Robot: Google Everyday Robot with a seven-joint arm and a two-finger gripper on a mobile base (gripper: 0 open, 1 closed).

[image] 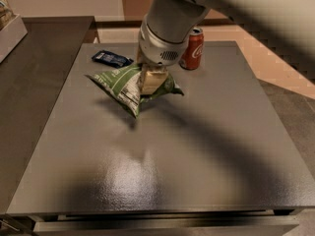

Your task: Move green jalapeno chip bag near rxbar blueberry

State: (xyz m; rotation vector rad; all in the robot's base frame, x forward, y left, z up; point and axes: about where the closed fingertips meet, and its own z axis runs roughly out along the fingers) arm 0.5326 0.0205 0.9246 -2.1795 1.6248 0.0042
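Note:
The robot's gripper should release the green jalapeno chip bag, now hanging tilted above the dark table, on the table (117,67) against the near edge of the rxbar blueberry.
The green jalapeno chip bag (123,85) is a crinkled green foil bag with a white panel. It hangs tilted above the dark table, casting a shadow below. My gripper (150,79) is shut on the bag's upper middle and holds it in the air. The rxbar blueberry (111,58) is a small flat dark blue wrapper lying on the table at the far left, just behind and left of the bag, a short gap apart.
A red soda can (192,48) stands upright at the far side of the grey table (162,171), right of my gripper. A second dark counter (34,82) adjoins on the left, with a white box (9,28) at its far end.

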